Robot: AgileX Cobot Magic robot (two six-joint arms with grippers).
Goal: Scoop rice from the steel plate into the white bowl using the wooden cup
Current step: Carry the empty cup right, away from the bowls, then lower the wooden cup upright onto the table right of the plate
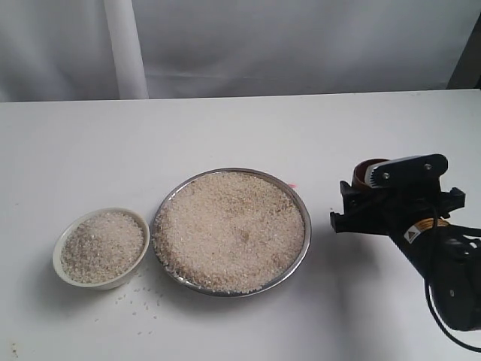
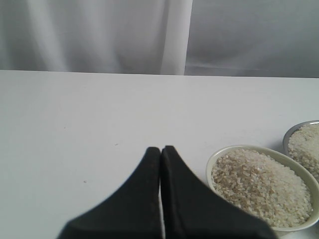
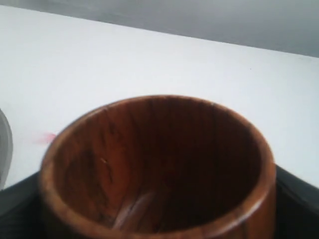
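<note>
My right gripper is going to release the wooden cup on the white table [image 1: 374,238] beside the steel plate's pink-marked side. The cup is now held just above the table.
The steel plate [image 1: 305,219] lies mid-table, heaped with rice [image 1: 229,229]. Left of it stands the white bowl [image 1: 57,260], filled with rice [image 1: 101,246]. To the plate's right, my right gripper [image 1: 397,197] is shut on the wooden cup [image 1: 366,171], just above the table. In the right wrist view the cup [image 3: 159,164] is upright and empty between the black fingers [image 3: 15,201]. My left gripper [image 2: 160,149] is shut and holds nothing; it hovers near the bowl [image 2: 212,160], with the plate's rim [image 2: 288,135] beyond. The exterior view does not show it.
Stray grains [image 1: 139,297] lie on the white table in front of the bowl. A small pink mark [image 1: 293,185] sits at the plate's far right edge. A white curtain and an upright pole [image 1: 124,49] stand behind the table.
</note>
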